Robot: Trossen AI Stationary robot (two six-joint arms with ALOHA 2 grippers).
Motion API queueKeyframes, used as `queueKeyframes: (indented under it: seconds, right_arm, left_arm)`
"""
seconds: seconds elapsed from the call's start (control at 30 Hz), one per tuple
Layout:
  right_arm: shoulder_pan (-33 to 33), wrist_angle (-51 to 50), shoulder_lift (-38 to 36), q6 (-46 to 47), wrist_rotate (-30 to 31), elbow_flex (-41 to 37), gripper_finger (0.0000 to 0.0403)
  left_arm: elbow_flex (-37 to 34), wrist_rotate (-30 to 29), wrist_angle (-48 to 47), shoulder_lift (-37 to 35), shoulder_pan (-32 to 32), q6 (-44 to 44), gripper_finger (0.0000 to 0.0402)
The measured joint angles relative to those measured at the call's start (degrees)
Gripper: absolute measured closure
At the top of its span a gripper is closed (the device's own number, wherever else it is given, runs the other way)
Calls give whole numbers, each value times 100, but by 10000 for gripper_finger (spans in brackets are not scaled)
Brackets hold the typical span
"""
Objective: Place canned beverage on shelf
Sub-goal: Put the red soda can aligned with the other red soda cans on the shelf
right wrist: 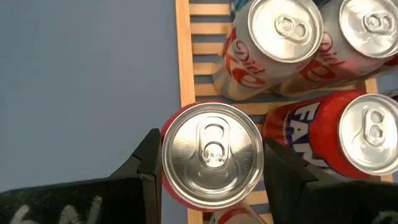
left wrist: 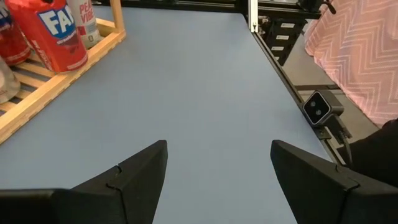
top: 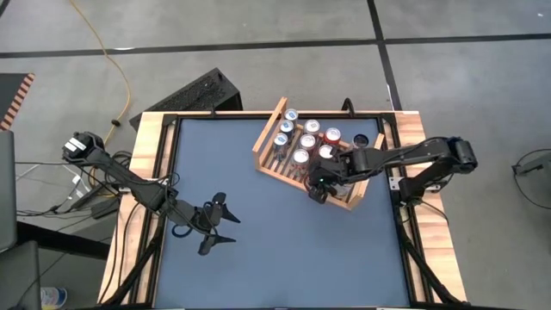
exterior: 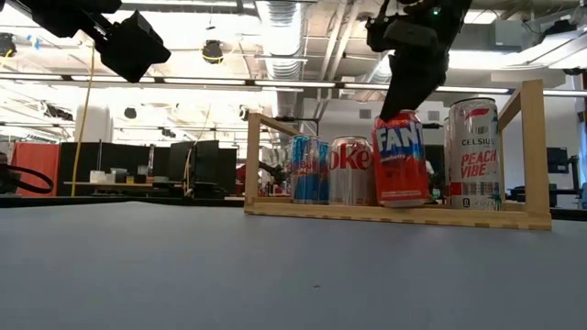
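The red can will go down from my right gripper on the slats (top: 319, 171) (right wrist: 221, 137) between the other Fanta can and the shelf's near edge.
The shelf (top: 284, 172), a light wooden rack with a slatted base, lies askew at the table's far right. Several cans (top: 301, 138) stand upright on it. My right gripper (top: 318, 188) is over the shelf's near edge, shut on a red Fanta can (exterior: 401, 158) with a silver top (right wrist: 211, 155). In the right wrist view that can sits above the shelf's edge board (right wrist: 182, 56). My left gripper (top: 225, 221) hovers open over bare table at the near left, with nothing between its fingers (left wrist: 140, 171). My right gripper pinches the red can between its two fingers, which lie on opposite sides of the wall (right wrist: 166, 134) just under the top rim. The fingers come from above, slanting down. The can is tilted, its bottom (left wrist: 67, 62) at the shelf's near edge; resting there or just above, I cannot tell.
Beside the held can stand a second Fanta can (right wrist: 348, 137), Diet Coke cans (right wrist: 280, 37) and a Celsius can (exterior: 472, 151). The blue tabletop (top: 275, 258) is bare in front of the shelf. A black box (top: 202, 93) lies beyond the far left corner.
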Motion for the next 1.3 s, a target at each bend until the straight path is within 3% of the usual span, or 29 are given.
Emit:
queueKeyframes:
  seconds: [0.33,0.7,1.3]
  right_arm:
    - [0,-96,-426,81,275,-50,232]
    - [-66,409,-487,428,458,-729,232]
    - [-330,669,-538,348,605,-733,232]
  left_arm:
    - [0,0,-2,0,0,4,127]
    - [0,-26,0,0,0,4,127]
    - [0,-39,2,0,0,-2,127]
